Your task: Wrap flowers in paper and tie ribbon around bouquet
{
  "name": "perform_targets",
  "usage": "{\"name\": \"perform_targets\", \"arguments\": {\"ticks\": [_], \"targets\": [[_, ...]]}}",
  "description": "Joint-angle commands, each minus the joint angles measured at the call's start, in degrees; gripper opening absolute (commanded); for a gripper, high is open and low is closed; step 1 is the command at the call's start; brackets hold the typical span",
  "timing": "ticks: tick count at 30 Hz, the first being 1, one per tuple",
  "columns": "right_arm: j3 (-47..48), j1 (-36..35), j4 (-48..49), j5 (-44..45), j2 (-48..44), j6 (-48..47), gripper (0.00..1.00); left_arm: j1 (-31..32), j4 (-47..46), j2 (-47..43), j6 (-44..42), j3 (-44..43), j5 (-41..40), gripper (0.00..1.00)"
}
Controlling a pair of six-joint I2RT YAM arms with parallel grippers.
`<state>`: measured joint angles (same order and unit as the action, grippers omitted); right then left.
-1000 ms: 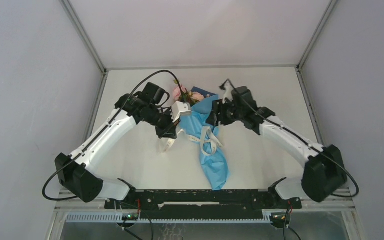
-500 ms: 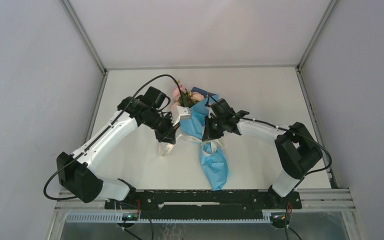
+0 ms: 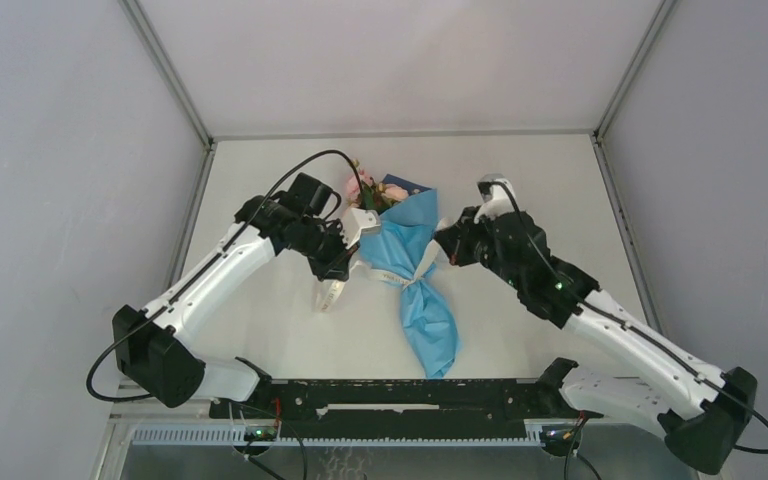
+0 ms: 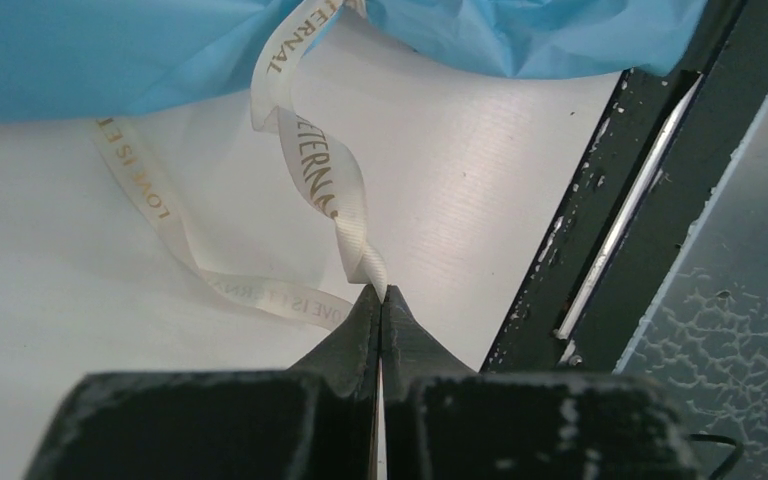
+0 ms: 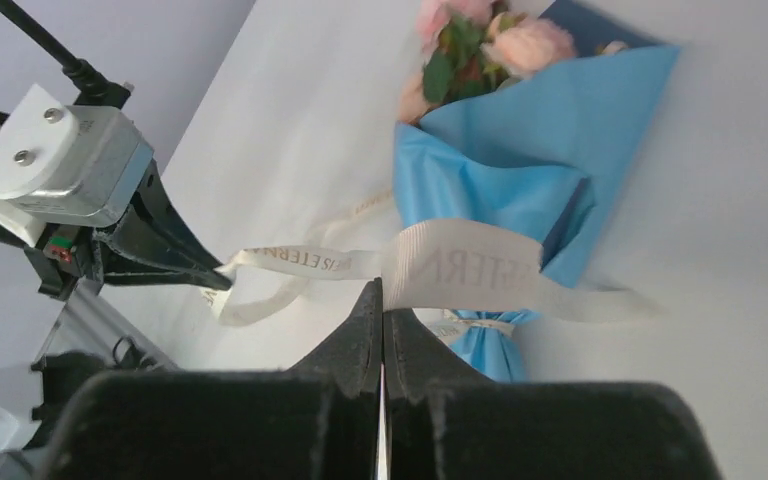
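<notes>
The twisted ribbon is pinched by my left gripper away from the cone's waist (image 3: pixel 417 281), so my right gripper should take this ribbon before my left gripper grips it there.
The bouquet (image 3: pixel 407 262) lies mid-table, a blue paper (image 5: pixel 505 165) cone with pink flowers (image 3: pixel 364 187) at its far end. The cream ribbon (image 3: pixel 418 278) circles the cone's narrow waist. Left of the cone, my left gripper (image 3: pixel 342 268) is shut on a twisted stretch of ribbon (image 4: pixel 312 172), pinched at the tips (image 4: pixel 381 292). A loose tail (image 3: pixel 327 294) droops beneath it. On the cone's right, my right gripper (image 3: pixel 447 246) is shut on the other ribbon (image 5: pixel 465 266) end, with the band stretched across its tips (image 5: pixel 381 290). The right wrist view also shows the flowers (image 5: pixel 480 38) and the left gripper (image 5: pixel 215 280).
A black rail (image 3: pixel 410 395) runs along the table's near edge, just below the cone's pointed end. Grey walls (image 3: pixel 70 150) and metal frame posts (image 3: pixel 165 70) enclose the white table (image 3: pixel 520 180).
My right gripper dropped onto the loose ribbon loop, shut on it and drew out to the right. The loop has tightened around the cone. The left gripper kept its hold, barely moving.
</notes>
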<state>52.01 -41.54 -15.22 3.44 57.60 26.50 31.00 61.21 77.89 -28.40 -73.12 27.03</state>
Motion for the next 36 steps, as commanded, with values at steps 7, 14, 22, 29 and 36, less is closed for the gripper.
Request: {"name": "perform_targets", "arguments": {"ticks": [7, 14, 22, 29, 36], "targets": [[-2.88, -7.92, -9.52, 40.67, -1.53, 4.68, 0.00, -0.02, -2.59, 0.38, 0.81, 0.68, -0.74, 0.00], [6.10, -9.73, -24.18, 57.05, 3.71, 4.06, 0.36, -0.07, -2.43, 0.62, -0.02, -0.66, -2.24, 0.00], [5.59, 16.18, -29.24, 36.52, -2.25, 2.53, 0.66, -4.76, -2.41, -0.56, -0.51, -3.61, -3.42, 0.00], [0.45, 20.28, -16.43, 9.69, -8.07, -8.51, 0.64, -11.59, -1.76, -1.61, -1.88, -9.99, -3.27, 0.00], [-3.07, 0.26, 5.19, -14.52, -3.24, -23.24, 0.64, -12.80, -3.35, -1.05, -1.43, -13.05, 2.50, 0.00]]}}
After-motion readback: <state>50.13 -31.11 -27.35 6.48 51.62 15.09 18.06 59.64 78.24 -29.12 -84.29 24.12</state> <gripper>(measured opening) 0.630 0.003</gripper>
